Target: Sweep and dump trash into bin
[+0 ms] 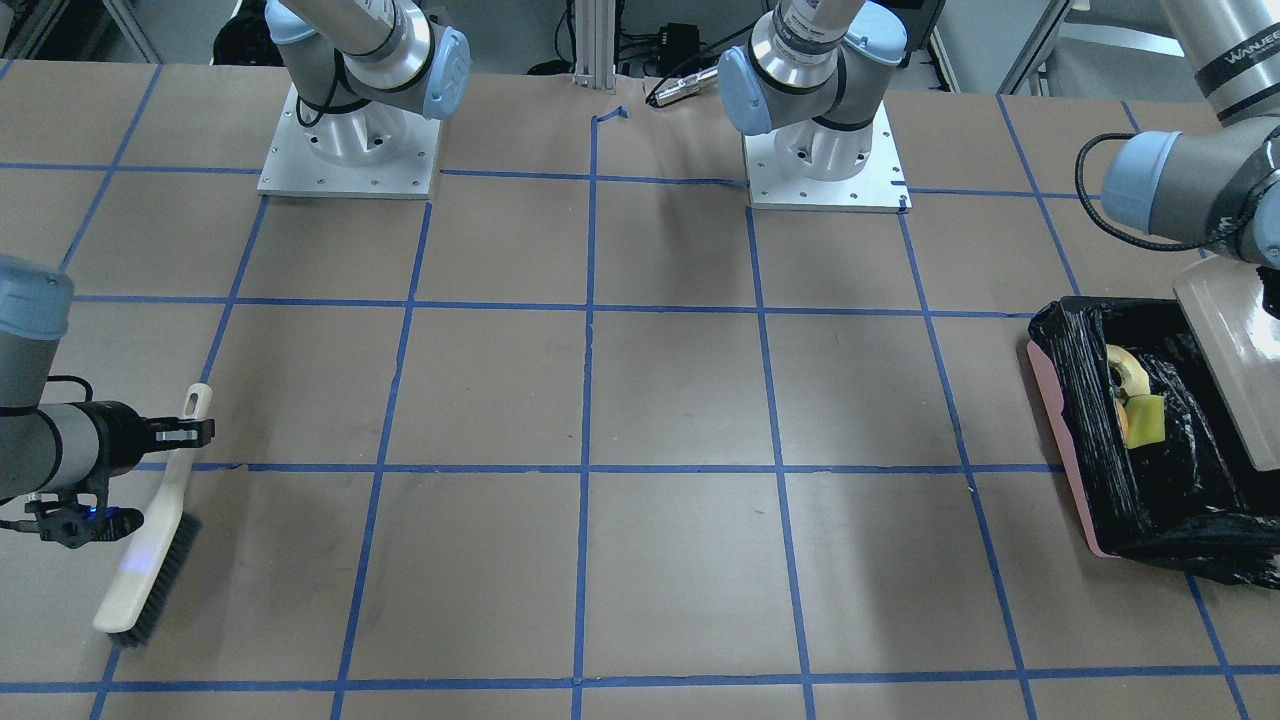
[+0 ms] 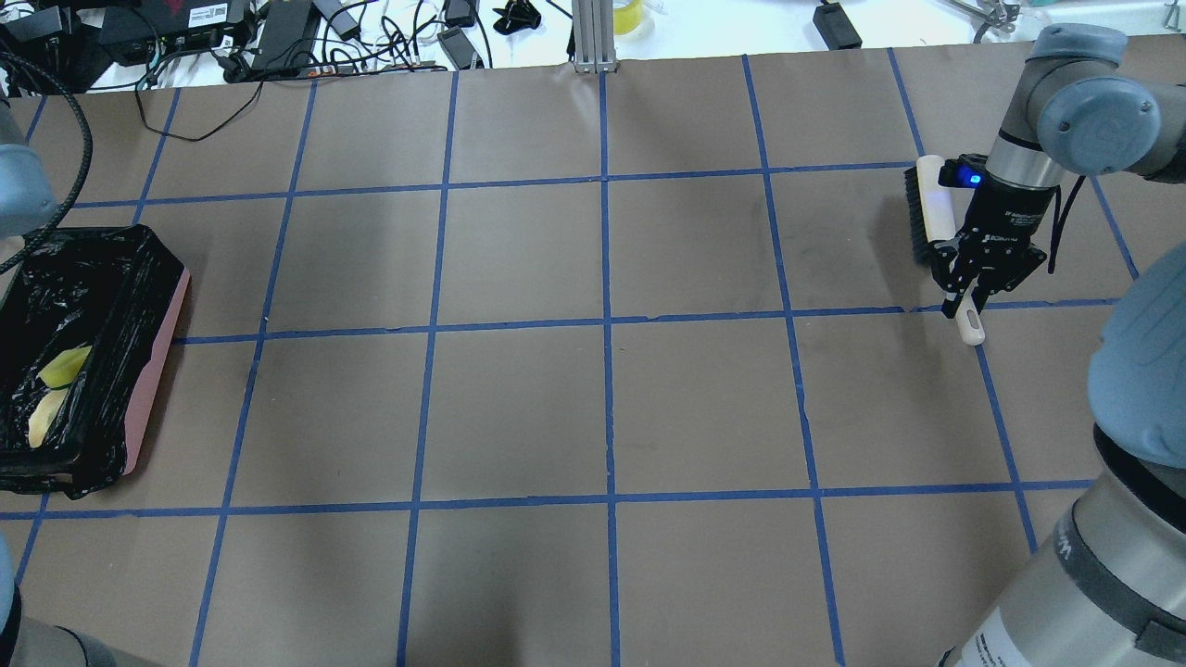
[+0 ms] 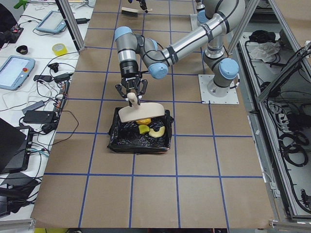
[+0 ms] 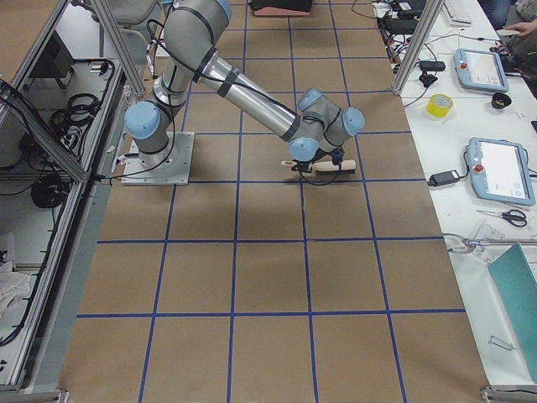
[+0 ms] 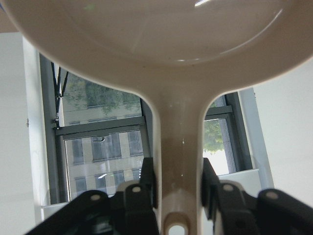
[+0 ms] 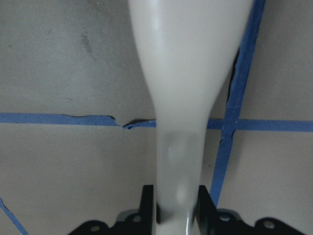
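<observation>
I should use my left gripper to set the off-white dustpan down across a blue tape line [image 1: 801, 580] between brush and bin, nearer to the bin.
The bin [image 1: 1058, 400], pink-sided with a black bag, stands at the table's end on my left; it also shows in the overhead view [image 2: 153, 371]. Inside lie the croissant piece [image 1: 1128, 372], the sponge wedge [image 1: 1147, 418] and, partly hidden, the potato [image 3: 142, 121]. My left gripper [image 3: 132, 94] is shut on the handle of the off-white dustpan [image 1: 1235, 350], held tilted over the bin. My right gripper [image 2: 964, 304] is shut on the handle of the brush [image 2: 934, 208], which lies low on the table at the opposite end.
Both arm bases [image 1: 350, 150] stand on metal plates at the table's robot side. Blue tape lines [image 2: 607, 324] grid the brown table. Cables and devices [image 2: 278, 37] lie beyond the far edge.
</observation>
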Controlling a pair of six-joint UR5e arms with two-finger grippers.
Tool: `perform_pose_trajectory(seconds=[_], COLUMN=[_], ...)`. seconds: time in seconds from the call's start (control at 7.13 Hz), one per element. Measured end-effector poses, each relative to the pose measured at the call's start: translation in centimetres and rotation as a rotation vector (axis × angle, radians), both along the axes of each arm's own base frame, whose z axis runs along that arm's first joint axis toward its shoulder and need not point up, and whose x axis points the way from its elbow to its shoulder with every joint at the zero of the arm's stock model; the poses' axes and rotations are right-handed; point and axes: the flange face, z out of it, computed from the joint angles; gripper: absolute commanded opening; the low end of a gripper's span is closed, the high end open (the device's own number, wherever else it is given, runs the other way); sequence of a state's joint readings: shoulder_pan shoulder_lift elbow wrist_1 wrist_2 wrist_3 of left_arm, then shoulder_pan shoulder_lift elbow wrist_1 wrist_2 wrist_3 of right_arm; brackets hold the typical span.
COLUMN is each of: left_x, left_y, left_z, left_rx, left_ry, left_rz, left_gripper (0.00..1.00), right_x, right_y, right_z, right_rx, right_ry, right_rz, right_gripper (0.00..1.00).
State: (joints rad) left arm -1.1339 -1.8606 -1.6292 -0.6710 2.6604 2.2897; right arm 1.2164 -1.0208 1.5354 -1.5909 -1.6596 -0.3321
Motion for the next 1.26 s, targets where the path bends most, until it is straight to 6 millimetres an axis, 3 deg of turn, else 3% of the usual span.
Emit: perform_pose_trajectory(seconds=[0.28, 0.42, 0.56, 0.84, 1.26], left_x=[-1.6, -2.6, -3.4, -5.0, -7.3], left_y=[-1.6, -2.7, -3.8, -6.4, -9.6], left_z=[2.8, 3.1, 2.2, -2.7, -13.0], left_rx=[-0.149, -0.224, -0.27, -0.279, -0.252], left_ry=[0.121, 0.223, 0.333, 0.626, 0.991], left_rz=[-0.133, -0.221, -0.296, -0.391, -0.312], left_gripper=[0.0, 0.0, 0.0, 0.0, 0.0], right_x=[-0.3, -0.3, -0.2, 0.5, 2.0], right_y=[-0.1, -0.1, 0.2, 1.4, 3.4], right_z=[1.0, 1.9, 3.3, 8.2, 17.6], right_rx=[-0.007, -0.019, -0.031, -0.082, -0.256], right_ry=[0.021, 0.027, 0.032, 0.043, 0.077], right_rz=[0.013, 0.014, 0.013, 0.008, -0.002], right_gripper=[1.0, 1.0, 1.0, 1.0, 1.0])
